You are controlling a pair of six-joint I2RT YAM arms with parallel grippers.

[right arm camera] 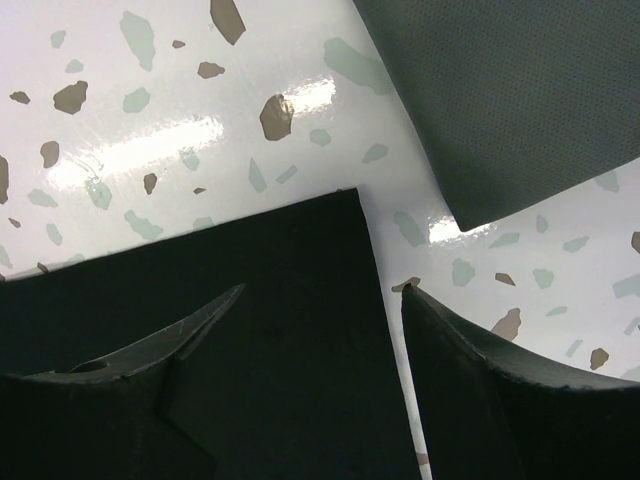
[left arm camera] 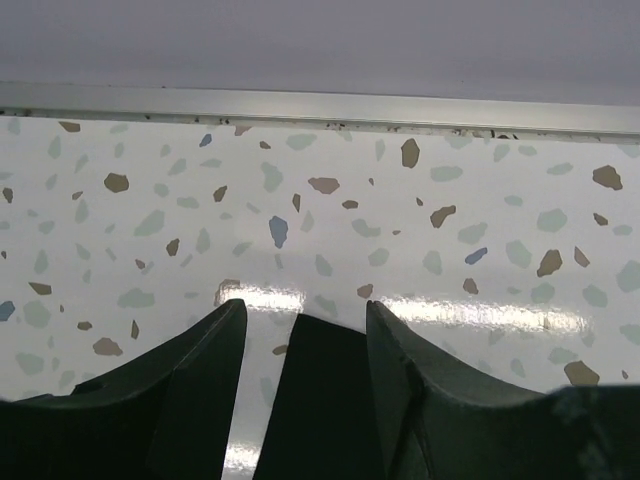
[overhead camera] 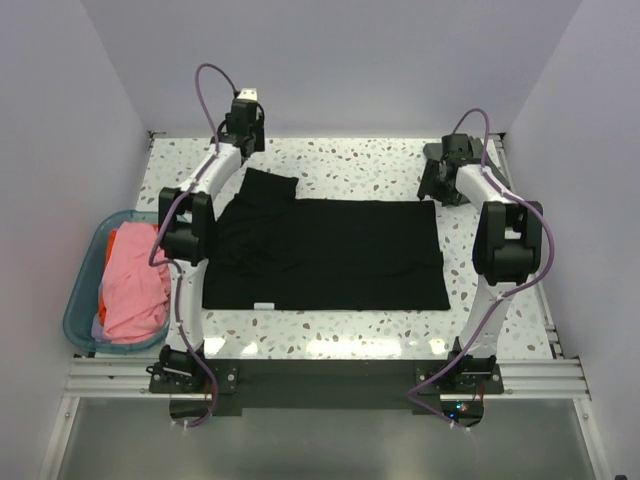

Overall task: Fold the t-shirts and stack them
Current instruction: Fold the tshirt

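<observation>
The black t-shirt's sleeve has an edge that ends nearest the teal tub. Next, my left gripper closes on the far corner [overhead camera: 252, 171] [left arm camera: 312, 330] of the sleeve at that end.
A large black t-shirt [overhead camera: 330, 255] lies spread flat across the middle of the table, its small white neck label [overhead camera: 264, 305] at the near edge and one sleeve [overhead camera: 268, 187] pointing to the far left. My left gripper [overhead camera: 246, 140] hovers open just beyond that sleeve's end. In the left wrist view the black sleeve [left arm camera: 320, 400] lies on the table between the parted fingers of the left gripper [left arm camera: 303, 304]. My right gripper [overhead camera: 432, 190] is open above the shirt's far right corner [right arm camera: 250, 260], straddling its edge [right arm camera: 324, 289]. A dark grey-green t-shirt [right arm camera: 520, 90] lies just beyond.
A translucent teal tub [overhead camera: 85, 290] stands off the table's left edge, holding a pink t-shirt [overhead camera: 135, 290] and an orange-red one [overhead camera: 125, 240]. A metal rail [left arm camera: 320, 105] and the back wall close the far side. Side walls stand close on both sides.
</observation>
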